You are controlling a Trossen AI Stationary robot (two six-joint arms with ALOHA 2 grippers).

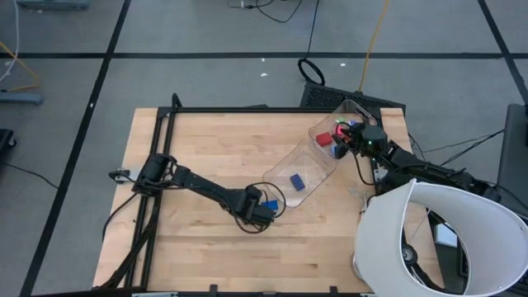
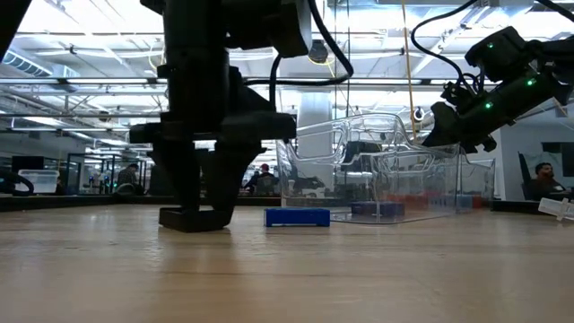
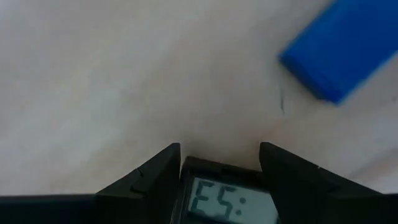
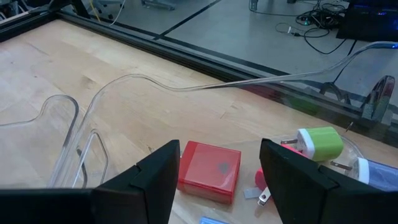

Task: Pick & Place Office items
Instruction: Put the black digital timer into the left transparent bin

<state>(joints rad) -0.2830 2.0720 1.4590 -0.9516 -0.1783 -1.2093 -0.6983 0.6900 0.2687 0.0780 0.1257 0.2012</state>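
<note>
The dark flat piece lies lengthwise in my left gripper, held at its short ends, so I need to open, lift clear, turn and pinch the piece's long sides (image 3: pixel 225 169).
My left gripper (image 1: pixel 261 209) (image 2: pixel 196 218) stands with its fingertips at the tabletop, near the middle of the table. It is shut on a dark flat piece with a grey display (image 3: pixel 227 194). A blue block (image 1: pixel 271 205) (image 2: pixel 297 216) (image 3: pixel 339 53) lies flat on the wood right beside it. My right gripper (image 1: pixel 352 139) (image 2: pixel 453 128) (image 4: pixel 221 146) is open above the clear bin, its fingers short of a red block (image 4: pixel 209 170) that lies below and beyond them. A green plug piece (image 4: pixel 319 143) and a light-blue piece (image 4: pixel 380 174) lie next to the red one. Another blue block (image 1: pixel 297 181) lies in the bin's near-left part. My left gripper pinches the dark flat piece between its two fingers, which lie against its two sides beside the display (image 3: pixel 186 186). The fingers come from above, pointing down. In the low view the fingertips (image 2: pixel 184 219) are at the wood, so the piece is at table level.
The large clear bin (image 1: pixel 326 157) (image 2: pixel 395 152) (image 4: pixel 124 84) stretches from the table's middle toward the far right corner. A white rounded shade (image 1: pixel 429 239) covers the near right corner. A black frame rail (image 1: pixel 157 140) runs along the left and far edges. Bare wood lies near and left.
</note>
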